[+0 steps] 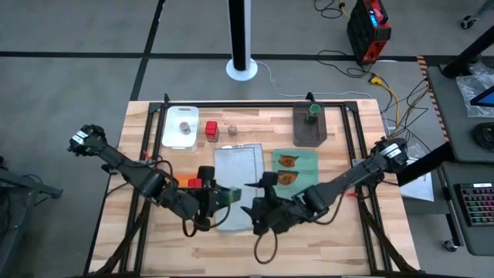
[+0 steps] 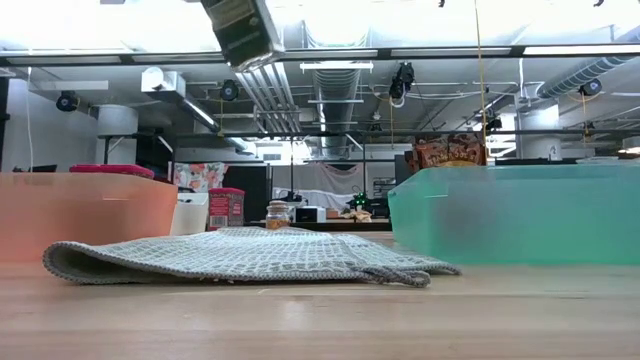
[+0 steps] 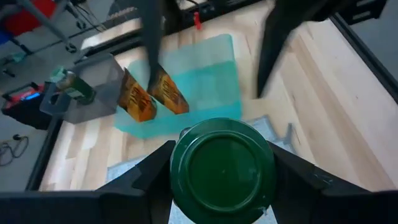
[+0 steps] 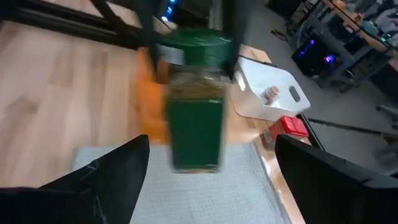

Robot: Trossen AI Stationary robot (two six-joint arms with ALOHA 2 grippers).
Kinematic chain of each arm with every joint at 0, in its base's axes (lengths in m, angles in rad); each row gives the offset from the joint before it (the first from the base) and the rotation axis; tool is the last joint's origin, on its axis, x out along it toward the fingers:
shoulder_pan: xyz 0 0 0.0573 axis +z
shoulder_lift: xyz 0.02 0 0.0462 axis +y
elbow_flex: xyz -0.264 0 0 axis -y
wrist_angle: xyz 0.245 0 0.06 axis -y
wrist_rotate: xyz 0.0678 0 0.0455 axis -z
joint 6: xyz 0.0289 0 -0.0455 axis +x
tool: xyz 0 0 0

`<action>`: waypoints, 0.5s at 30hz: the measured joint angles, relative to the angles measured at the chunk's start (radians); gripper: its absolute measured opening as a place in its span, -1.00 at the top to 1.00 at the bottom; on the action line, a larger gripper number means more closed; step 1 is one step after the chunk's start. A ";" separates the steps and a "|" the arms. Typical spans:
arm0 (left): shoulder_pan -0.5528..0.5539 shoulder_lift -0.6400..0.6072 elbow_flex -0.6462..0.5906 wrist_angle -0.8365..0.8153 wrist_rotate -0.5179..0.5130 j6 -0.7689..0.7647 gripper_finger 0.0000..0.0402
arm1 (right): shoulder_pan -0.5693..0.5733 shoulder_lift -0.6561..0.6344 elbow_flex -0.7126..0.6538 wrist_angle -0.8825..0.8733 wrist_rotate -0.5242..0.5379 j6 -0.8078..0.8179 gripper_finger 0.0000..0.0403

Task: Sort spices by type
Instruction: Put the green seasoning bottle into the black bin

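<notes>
The jar is held by its green lid in my left gripper, so my right gripper will take the jar first, and then my left gripper will grip its labelled body (image 4: 196, 132).
A green-topped jar (image 4: 196, 106) with a green label hangs over the grey cloth (image 1: 235, 166) at mid-table, with my left gripper (image 3: 222, 155) shut on it. My right gripper (image 4: 211, 180) faces the jar from the table's right. It is wide open, its fingers standing off either side without touching. A second green-topped jar (image 1: 312, 113) stands in the dark bin (image 1: 309, 133). Two orange-brown packets (image 1: 288, 169) lie in the green bin (image 1: 305, 158). A shaker (image 1: 185, 127) sits in the white bin (image 1: 179, 116). A red box (image 1: 211, 131) and another shaker (image 1: 231, 130) stand beside the white bin. My left gripper pinches the jar near its top (image 3: 176, 177) between its two fingers, one on each side of the green lid and the glass just under it. The fingers come slanting down from the table's left. The jar hangs tilted, lid up and base towards the table's right, clear of the grey cloth.
An orange bin (image 1: 184, 182) with a red box (image 1: 196, 182) in it lies under my left arm. The two grippers stand close together over the grey cloth. Bare wood shows along the near edge and at both sides. A black frame rail runs round the table.
</notes>
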 joint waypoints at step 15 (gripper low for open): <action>0.023 0.007 0.027 0.109 0.002 0.123 0.08 | -0.122 0.001 -0.004 0.039 -0.235 -0.015 -0.63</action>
